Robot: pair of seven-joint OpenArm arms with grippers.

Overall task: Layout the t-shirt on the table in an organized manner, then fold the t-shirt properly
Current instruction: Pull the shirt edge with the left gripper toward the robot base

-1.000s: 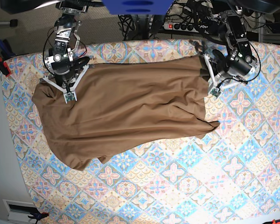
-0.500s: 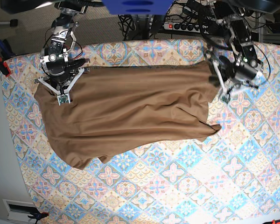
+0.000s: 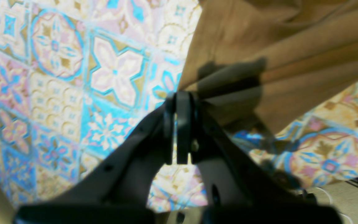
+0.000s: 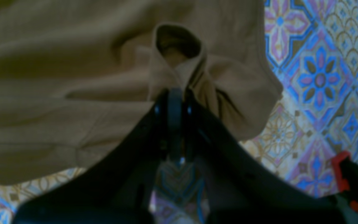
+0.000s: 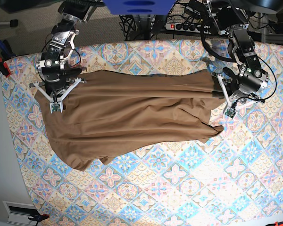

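Observation:
Next, the tan-brown t-shirt's corner will slip out of my left gripper, since only the fingertips hold it and the cloth (image 5: 203, 93) (image 3: 254, 61) is stretched taut between my two grippers.
The tan-brown t-shirt (image 5: 132, 113) lies spread across the back half of the tiled table (image 5: 188, 188), its far edge pulled nearly straight between my two grippers. At the shirt's right corner my left gripper (image 5: 220, 84) is shut on the cloth. The left wrist view shows its fingertips (image 3: 179, 96) pinching the t-shirt (image 3: 259, 46) just above the table (image 3: 73, 77). At the shirt's left corner my right gripper (image 5: 61, 84) is shut on the cloth. In the right wrist view its fingertips (image 4: 174, 93) clamp a bunched fold of the t-shirt (image 4: 57, 77).
A red clamp (image 5: 2, 66) sits at the table's left edge and also shows as the red clamp (image 4: 343, 174) in the right wrist view. A power strip with cables (image 5: 184, 26) lies beyond the back edge. The shirt's near hem is wrinkled at the front left (image 5: 85, 162).
Both grippers have moved apart, the left one rightward and the right one leftward in the base view. The shirt's far edge has been drawn out straighter and wider.

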